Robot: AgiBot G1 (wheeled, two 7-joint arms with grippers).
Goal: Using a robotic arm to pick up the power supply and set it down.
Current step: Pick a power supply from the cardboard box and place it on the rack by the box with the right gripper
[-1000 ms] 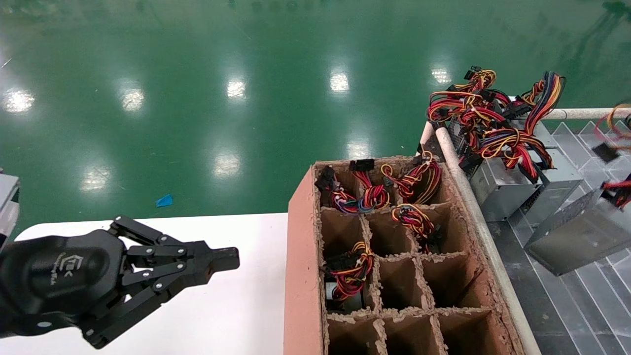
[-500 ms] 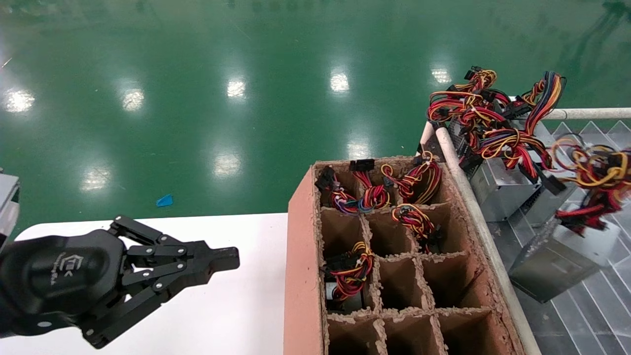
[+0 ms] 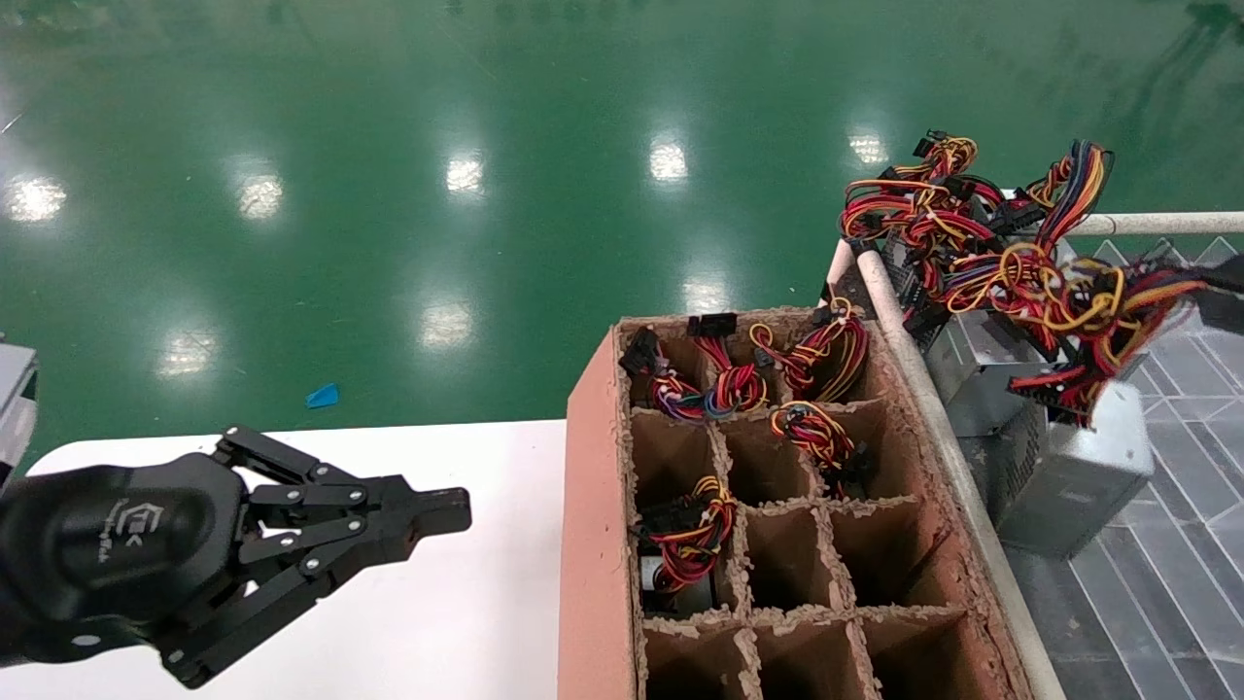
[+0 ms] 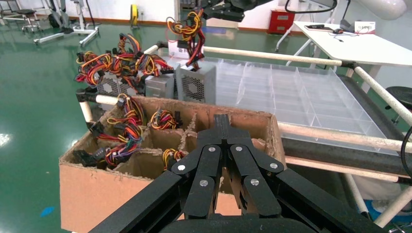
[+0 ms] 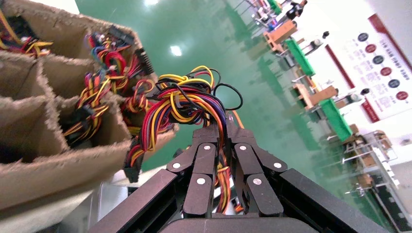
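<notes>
The white pipe is by the tray, and the power supply goes before the other power supplies. Next, my right gripper stands it on the tray point(image 3: 1018, 500) close beside the pipe.
The power supply point(image 3: 1074, 472) is a silver-grey box hanging upright by its red, yellow and black wire bundle point(image 3: 1079, 306), just right of the cardboard crate. My right gripper point(image 5: 217, 131) is shut on that bundle; in the head view only its dark tip point(image 3: 1220, 287) shows at the right edge. From the left wrist view, the right gripper point(image 4: 221, 9) holds the wires above the grey box point(image 4: 196, 82). I cannot tell whether the box's base touches the tray. My left gripper point(image 3: 457, 507) is shut and empty over the white table.
A brown cardboard crate point(image 3: 593, 486) with divided cells holds several wired units. More grey power supplies point(image 3: 977, 374) with tangled cables point(image 3: 933, 209) stand behind the held one. A clear gridded tray point(image 3: 1186, 583) inside a white pipe frame point(image 3: 933, 408) lies to the right.
The held power supply has swung left and away, from tilted at the right edge to upright beside the other units. The left arm has not moved.
</notes>
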